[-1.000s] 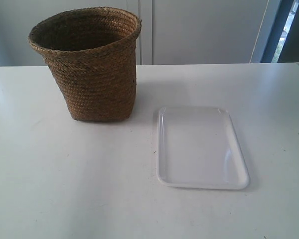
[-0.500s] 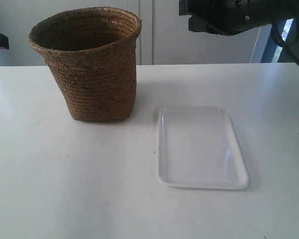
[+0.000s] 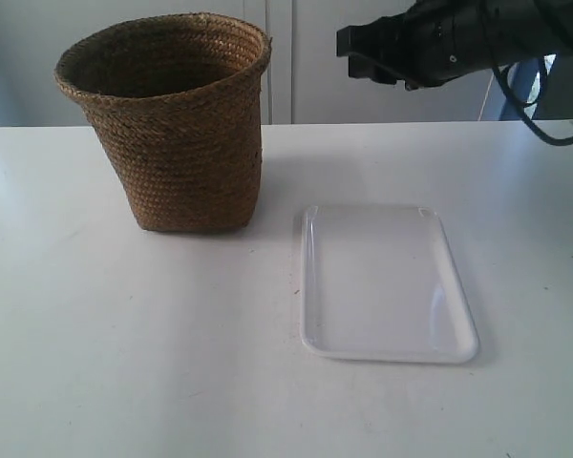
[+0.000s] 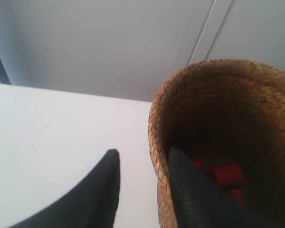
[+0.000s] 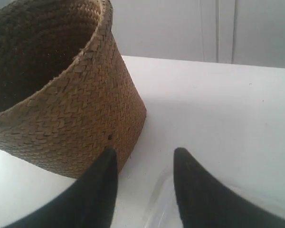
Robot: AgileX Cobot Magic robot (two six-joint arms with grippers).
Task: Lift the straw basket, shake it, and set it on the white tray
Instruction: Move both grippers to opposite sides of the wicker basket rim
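Next, my right gripper goes to the straw basket's rim (image 3: 262, 57) (image 5: 99, 34), on the side nearest the white tray, and closes there.
The straw basket (image 3: 177, 129), tall, brown and braided, stands upright on the white table (image 3: 124, 334). The white tray (image 3: 382, 281) lies flat beside it, a small gap apart. The black arm at the exterior view's right (image 3: 430, 43) hangs high over the table's back, above the tray. My right gripper (image 5: 146, 151) is open; the basket (image 5: 61, 109) shows by one finger and the tray's rim (image 5: 154, 209) between the two. My left gripper (image 4: 144, 152) is open, still short of the basket's rim (image 4: 156, 142), which shows by its right finger. Red things (image 4: 225, 175) lie inside the basket.
White cabinet doors (image 3: 382, 57) rise behind the table's far edge. A dark window frame (image 3: 563, 86) stands at the back right, with black cables hanging from the arm there.
The arm at the exterior view's right came into view from above, then dropped and shifted slightly left. A dark part at the left edge half a second ago is almost gone. Basket and tray have not moved.
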